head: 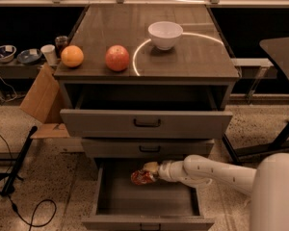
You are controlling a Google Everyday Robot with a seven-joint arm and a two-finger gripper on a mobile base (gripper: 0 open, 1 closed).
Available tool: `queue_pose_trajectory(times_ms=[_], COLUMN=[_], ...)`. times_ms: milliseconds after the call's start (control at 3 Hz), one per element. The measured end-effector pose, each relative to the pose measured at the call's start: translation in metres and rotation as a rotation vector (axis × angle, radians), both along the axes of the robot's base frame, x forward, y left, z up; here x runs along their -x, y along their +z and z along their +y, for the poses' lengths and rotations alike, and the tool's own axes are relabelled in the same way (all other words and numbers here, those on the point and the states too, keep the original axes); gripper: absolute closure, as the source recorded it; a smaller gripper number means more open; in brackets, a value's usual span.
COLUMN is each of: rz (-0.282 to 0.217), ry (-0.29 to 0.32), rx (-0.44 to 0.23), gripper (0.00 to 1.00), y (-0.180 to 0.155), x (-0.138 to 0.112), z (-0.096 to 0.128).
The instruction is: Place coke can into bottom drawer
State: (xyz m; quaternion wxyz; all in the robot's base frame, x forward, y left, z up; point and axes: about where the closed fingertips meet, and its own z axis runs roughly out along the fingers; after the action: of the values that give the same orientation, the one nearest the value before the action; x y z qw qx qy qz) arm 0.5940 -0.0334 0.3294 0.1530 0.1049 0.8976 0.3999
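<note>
The coke can, now hanging inside the open bottom drawer, will go on the bottom drawer's inside (143,184), just below the middle drawer's handle.
The coke can (141,177), red with a silver end, lies on its side in my gripper (148,172), which is shut on it. The gripper and can hang inside the open bottom drawer (102,194), near its back, just under the middle drawer front (148,148). My white arm (216,173) reaches in from the right. I cannot tell whether the can touches the drawer floor.
The top drawer (146,123) is pulled open above. On the cabinet top stand an orange (72,56), a red apple (117,58) and a white bowl (165,34). A cardboard box (41,98) and a cable on the floor (31,211) lie to the left.
</note>
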Motion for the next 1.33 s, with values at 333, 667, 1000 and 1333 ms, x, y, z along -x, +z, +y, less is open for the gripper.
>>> queue_pose_trajectory(times_ms=[333, 667, 1000, 1333], rz=[0.055, 0.12, 0.187, 0.236], ry=[-0.049, -0.076, -0.098, -0.117], rx=[0.023, 0.066, 0.103, 0.117], gripper=[1.0, 1.0, 1.0, 1.0], y=[-0.036, -0.068, -0.096, -0.115], x=[-0.011, -0.021, -0.028, -0.029], z=[-0.006, -0.006, -0.005, -0.007])
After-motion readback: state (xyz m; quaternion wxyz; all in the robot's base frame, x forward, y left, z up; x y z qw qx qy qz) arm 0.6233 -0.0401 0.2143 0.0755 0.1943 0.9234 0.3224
